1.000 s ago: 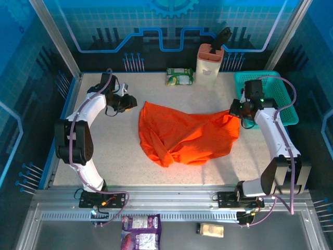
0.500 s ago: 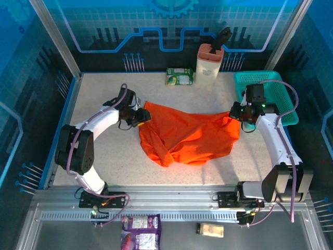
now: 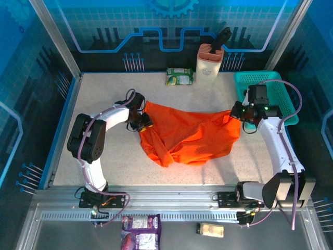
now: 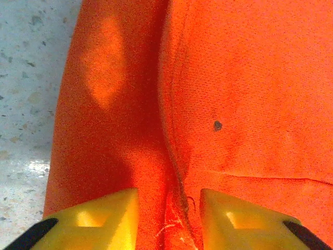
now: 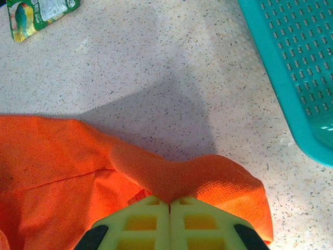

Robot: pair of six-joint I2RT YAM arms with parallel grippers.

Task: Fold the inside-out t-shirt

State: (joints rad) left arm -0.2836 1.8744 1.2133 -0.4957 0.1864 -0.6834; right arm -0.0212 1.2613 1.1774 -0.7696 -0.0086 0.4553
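Observation:
Next, I let go of the pinched fold at the t-shirt's front edge with my right gripper, on the teal mesh basket's side (image 3: pixel 212 155).
The bright orange t-shirt (image 3: pixel 187 136) lies crumpled in the middle of the table, bunched at its lower left. My left gripper (image 3: pixel 141 123) sits at the shirt's left edge. In the left wrist view it is open, its yellow fingers (image 4: pixel 99 219) either side of a raised seam fold of the t-shirt (image 4: pixel 177 156). My right gripper (image 3: pixel 235 114) is at the shirt's upper right corner. In the right wrist view its fingers (image 5: pixel 169 221) are shut on a pinched ridge of the t-shirt (image 5: pixel 171 177).
A teal mesh basket (image 3: pixel 278 99) stands right of the right gripper, its rim close by (image 5: pixel 291 88). At the back are a green snack packet (image 3: pixel 179 76) and a tan holder (image 3: pixel 209 60). Bare table lies left of the shirt and in front of it.
My left arm has moved a short way over and down to the shirt's left edge, and its fingers now straddle a fold. The right gripper has barely moved.

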